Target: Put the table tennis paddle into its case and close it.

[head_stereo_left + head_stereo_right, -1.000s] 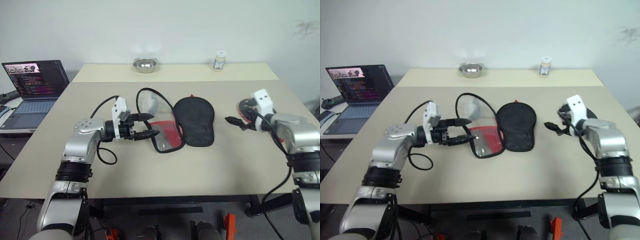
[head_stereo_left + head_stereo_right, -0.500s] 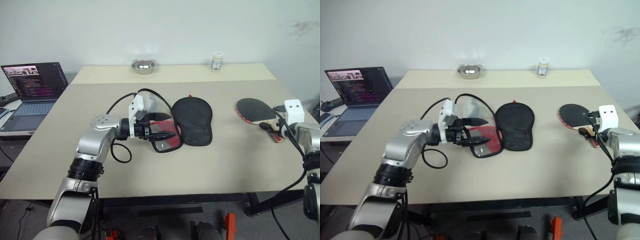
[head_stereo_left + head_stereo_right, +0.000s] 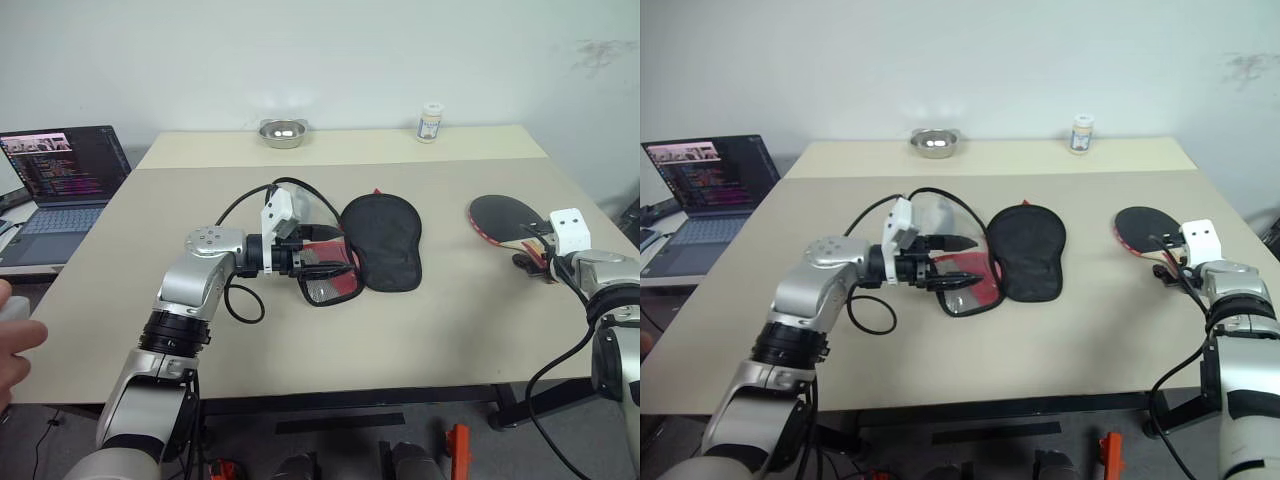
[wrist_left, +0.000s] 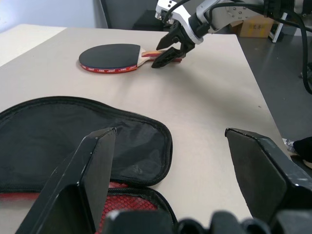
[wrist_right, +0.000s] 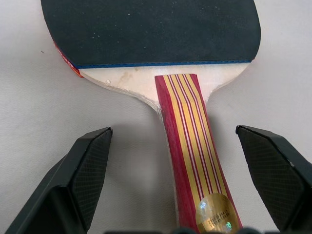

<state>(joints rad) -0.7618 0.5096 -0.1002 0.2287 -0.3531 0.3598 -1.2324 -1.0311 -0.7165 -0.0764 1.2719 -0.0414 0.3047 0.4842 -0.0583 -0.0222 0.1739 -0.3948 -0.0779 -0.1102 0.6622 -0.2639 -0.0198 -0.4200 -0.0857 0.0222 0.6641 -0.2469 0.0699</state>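
The paddle's striped handle is at a slant within my right gripper's open fingers. Next, I line up and grip the handle's top near the paddle's black head [image 5: 179, 87] before I carry it.
The table tennis paddle [image 3: 505, 215] lies flat at the table's right, black face up, its striped handle [image 5: 190, 146] pointing toward me. My right gripper [image 3: 528, 248] is open and low at the handle, one finger on each side, not closed on it. The case [image 3: 380, 240] lies unzipped in the middle of the table, with its black half to the right and its red mesh half [image 3: 330, 278] to the left. My left gripper [image 3: 338, 250] is open and points right, just over the red half, holding nothing. The left wrist view shows the black half [image 4: 63, 131] below and the paddle [image 4: 109, 56] beyond.
An open laptop [image 3: 65, 165] stands on a side table at the left. A steel bowl [image 3: 283, 131] and a small bottle [image 3: 431, 122] sit at the table's far edge. A person's hand [image 3: 15, 345] shows at the left border. Bare tabletop lies between case and paddle.
My right gripper has swung right and down to the paddle's handle, uncovering the paddle. My left gripper has moved right over the case's red half. A person's hand has entered at the left.
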